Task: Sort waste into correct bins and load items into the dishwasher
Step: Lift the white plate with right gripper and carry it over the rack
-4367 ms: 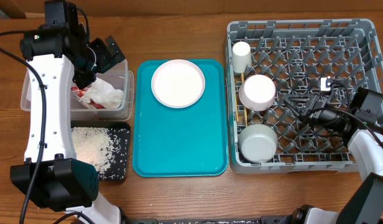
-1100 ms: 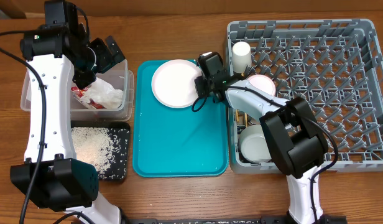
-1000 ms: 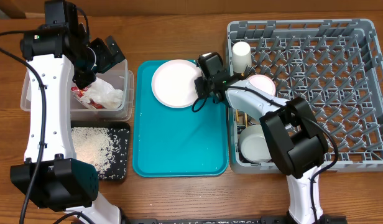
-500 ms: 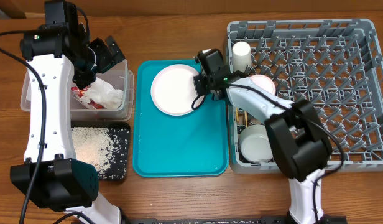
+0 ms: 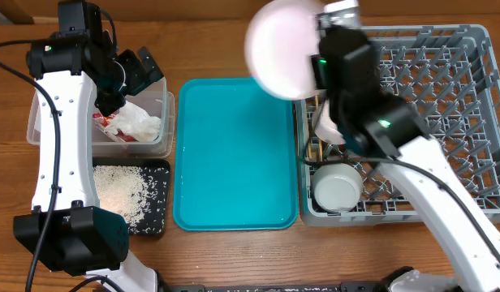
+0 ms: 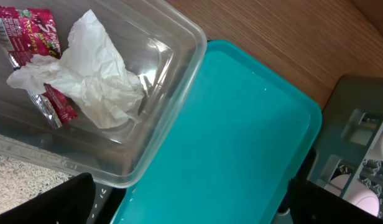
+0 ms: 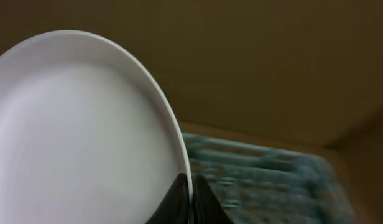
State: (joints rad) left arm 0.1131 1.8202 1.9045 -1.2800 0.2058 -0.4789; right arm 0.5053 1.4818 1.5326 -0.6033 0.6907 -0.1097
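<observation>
My right gripper will let go of the round whitish-pink plate among the wires in the middle of the grey dish rack (image 5: pixel 409 106).
My right gripper (image 5: pixel 319 65) is shut on the rim of the round whitish-pink plate (image 5: pixel 282 45) and holds it high, tilted, over the left edge of the grey dish rack (image 5: pixel 477 122). In the right wrist view the plate (image 7: pixel 73 137) fills the left, its rim pinched between my fingers (image 7: pixel 190 196). My left gripper (image 5: pixel 140 73) is open and empty above the clear tub (image 5: pixel 165 134), which holds the red wrapper (image 6: pixel 27 37) and white tissue (image 6: pixel 92 81). Rice (image 5: pixel 120 191) lies in the black tray (image 5: pixel 157 223). A white bowl (image 5: pixel 338 188) sits in the rack.
The teal tray (image 5: pixel 234 162) lies bare between the tub and the rack; it also shows in the left wrist view (image 6: pixel 235 143). My right arm (image 5: pixel 412 162) crosses the rack's left and middle part. Wooden table all round.
My right gripper has closed on the plate's rim and lifted it off the teal tray, up and to the right toward the rack. The left arm has not moved.
</observation>
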